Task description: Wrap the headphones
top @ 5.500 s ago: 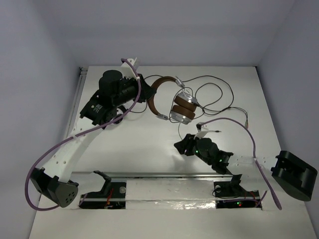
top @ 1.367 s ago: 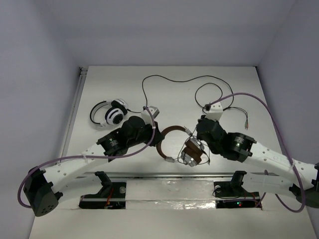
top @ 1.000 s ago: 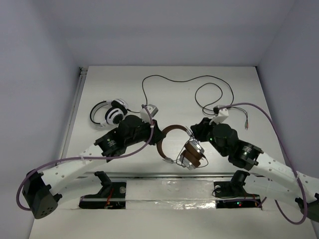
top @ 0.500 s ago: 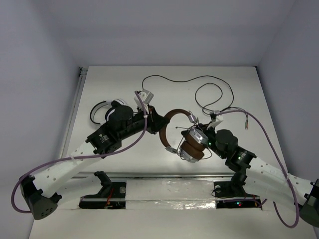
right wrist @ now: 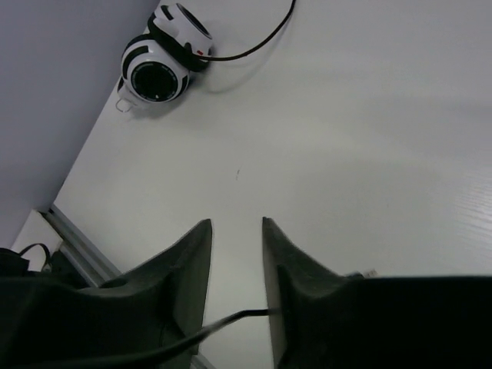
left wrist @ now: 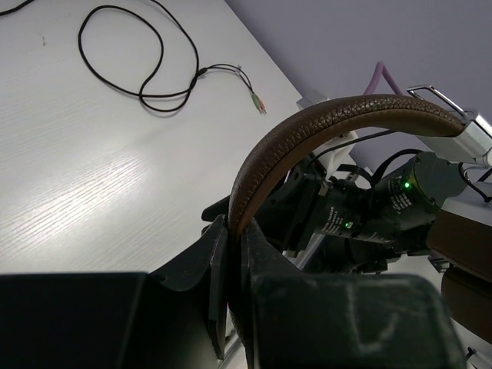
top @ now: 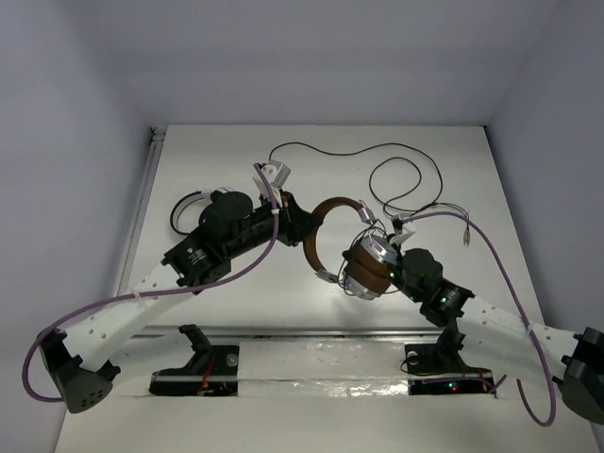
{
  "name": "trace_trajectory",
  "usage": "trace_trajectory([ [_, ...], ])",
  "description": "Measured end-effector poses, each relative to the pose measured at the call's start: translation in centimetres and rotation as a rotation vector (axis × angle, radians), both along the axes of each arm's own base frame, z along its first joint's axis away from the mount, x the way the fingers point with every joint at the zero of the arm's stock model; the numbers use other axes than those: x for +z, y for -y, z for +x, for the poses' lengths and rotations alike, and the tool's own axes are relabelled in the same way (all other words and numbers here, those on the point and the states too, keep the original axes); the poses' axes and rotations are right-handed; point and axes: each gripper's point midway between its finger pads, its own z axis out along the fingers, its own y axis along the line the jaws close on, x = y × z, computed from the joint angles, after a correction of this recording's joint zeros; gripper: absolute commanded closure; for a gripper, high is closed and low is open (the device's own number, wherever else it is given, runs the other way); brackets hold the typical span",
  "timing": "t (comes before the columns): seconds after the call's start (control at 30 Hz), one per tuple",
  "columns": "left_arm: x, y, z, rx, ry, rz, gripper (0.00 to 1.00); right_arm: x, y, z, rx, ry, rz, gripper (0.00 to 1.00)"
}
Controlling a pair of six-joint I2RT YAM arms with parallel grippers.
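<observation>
Next, my left gripper puts the headphones down on the table [top: 356, 248] [left wrist: 115, 198] between the loop of the black cable and the metal rail.
The headphones [top: 351, 253] hang above the table's middle, brown headband [top: 319, 219] on the left and silver earcups with brown pads [top: 370, 266] on the right. My left gripper [top: 302, 226] is shut on the headband [left wrist: 323, 127], pinching the middle of its arc between both fingers [left wrist: 234, 231]. The long black cable [top: 406, 179] loops on the table behind them. My right arm [top: 422, 272] sits just right of the earcups. The right gripper [right wrist: 236, 227] is open, and a thin strand of cable [right wrist: 246, 314] crosses low between its fingers.
White-and-black round headphones [right wrist: 164, 58] lie at the back left, half hidden behind my left arm [top: 193, 203] in the top view. The cable's plug ends [left wrist: 257, 100] rest at the back right. A metal rail [top: 311, 332] runs along the near edge.
The headphones have come down slightly and moved toward the near edge and a little right in my left gripper. My right arm has risen beside the earcups, its jaws opening wider and then partly closing.
</observation>
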Motion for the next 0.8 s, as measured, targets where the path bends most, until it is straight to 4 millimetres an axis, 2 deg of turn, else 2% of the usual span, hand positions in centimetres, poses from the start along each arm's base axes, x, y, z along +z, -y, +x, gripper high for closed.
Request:
trace_trajectory([
  [0.03,0.0,0.0,0.0,0.003,-0.002,0.001,1.00,-0.3,-0.1,0.0,0.001,-0.008,-0.004,0.77],
  [0.1,0.1,-0.1,0.2,0.012,-0.004,0.003,1.00,-0.7,-0.4,0.1,0.010,-0.019,-0.005,0.99],
  [0.3,1.1,-0.1,1.3,0.069,-0.012,-0.015,1.00,-1.3,-2.4,-0.3,0.078,-0.047,0.076,1.00],
  [0.43,0.3,0.0,3.4,0.166,-0.034,-0.011,1.00,-2.0,-2.7,-1.1,0.093,-0.085,0.128,0.96],
  [0.53,-0.5,-0.3,5.8,0.248,-0.058,-0.023,1.00,-1.3,-2.6,-1.9,0.102,-0.096,0.183,0.95],
  [0.67,-1.3,-2.1,10.1,0.401,-0.077,-0.038,1.00,0.7,-2.8,-3.1,0.133,-0.081,0.259,1.00],
  [0.8,-2.4,-2.7,13.4,0.508,-0.092,-0.029,1.00,0.3,-3.5,-3.9,0.162,-0.116,0.269,1.00],
])
